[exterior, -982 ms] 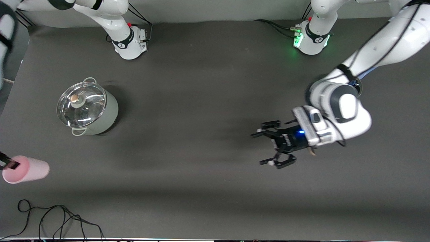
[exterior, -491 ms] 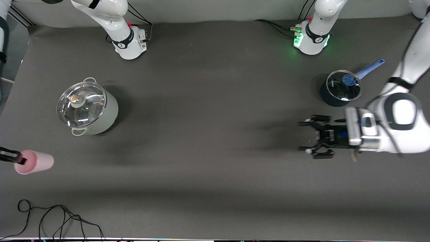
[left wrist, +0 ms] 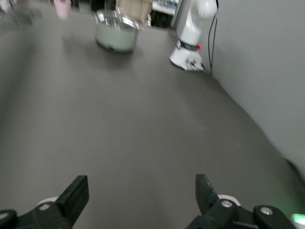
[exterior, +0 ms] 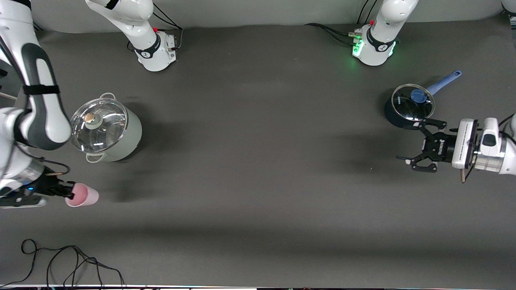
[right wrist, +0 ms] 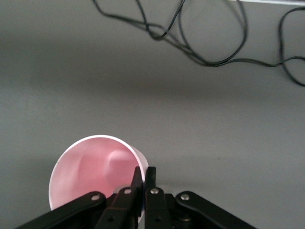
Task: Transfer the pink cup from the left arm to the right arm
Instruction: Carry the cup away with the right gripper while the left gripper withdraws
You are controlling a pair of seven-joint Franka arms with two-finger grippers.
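Observation:
The pink cup, now held upright over the mat, will be stood by my right gripper on the bare mat [exterior: 105, 201] between the pot and the black cable.
The pink cup [exterior: 85, 195] is small, pale pink and smooth. It is held upright in my right gripper [exterior: 69, 192], over the mat at the right arm's end of the table. In the right wrist view the gripper [right wrist: 145, 172] is shut on the cup's rim, one finger inside the cup [right wrist: 90, 171] and one outside. My left gripper [exterior: 415, 143] is open and empty over the mat at the left arm's end, beside a small saucepan. The left wrist view shows its open fingers [left wrist: 141, 188] and the cup [left wrist: 62, 8] far off.
A grey-green pot with a glass lid [exterior: 105, 131] stands near the right arm, also seen in the left wrist view [left wrist: 114, 33]. A small dark saucepan with a blue handle [exterior: 409, 105] stands by the left gripper. A black cable [exterior: 68, 262] lies at the table's near edge.
My right gripper has brought the cup inward from the table's edge and lower. My left arm has drawn back toward its own end, uncovering the saucepan, its gripper still open.

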